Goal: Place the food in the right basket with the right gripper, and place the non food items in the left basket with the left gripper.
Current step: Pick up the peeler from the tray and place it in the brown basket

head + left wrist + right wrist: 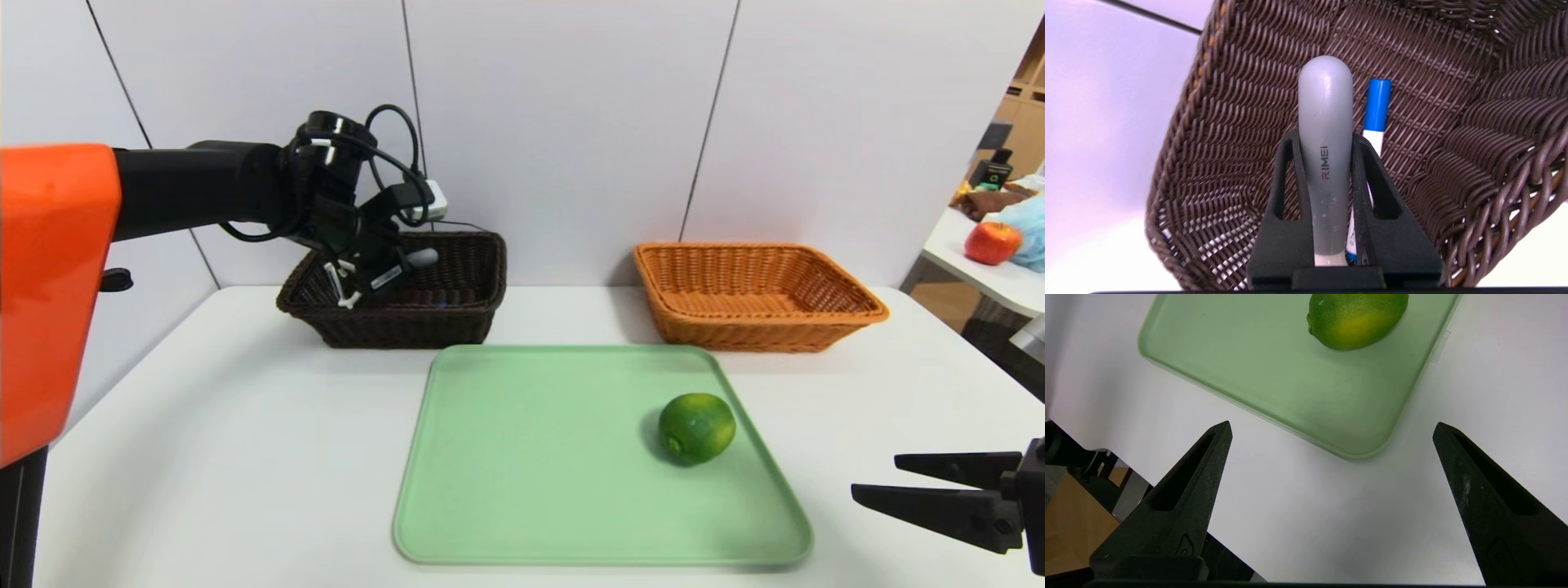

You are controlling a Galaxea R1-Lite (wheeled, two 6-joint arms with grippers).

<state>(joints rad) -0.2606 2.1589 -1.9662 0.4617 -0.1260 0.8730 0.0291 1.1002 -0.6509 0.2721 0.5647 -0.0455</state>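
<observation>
I need to use my left gripper to set the white peeler down next to the white marker on the dark brown basket's bottom [411,298] [1322,158].
My left gripper [385,273] hangs over the dark brown left basket [457,314], shut on the grey handle of the white peeler [418,260]. In the left wrist view the gripper [1325,136] clamps the peeler [1325,94] on both sides. Below it, a white marker with a blue cap [1376,104] lies on the basket floor [1229,122]. The green lime [696,428] rests on the right part of the green tray [531,457]. My right gripper [878,478] stands open and empty over the table, near the tray's front right corner. The lime [1357,318] lies well beyond its fingers [1208,465].
The orange-tan right basket [759,294] stands behind the tray at the back right with nothing showing inside. Both baskets sit close to the white wall. A side table at far right carries a red apple [992,242] and clutter. The table's front edge [1106,449] runs close to my right gripper.
</observation>
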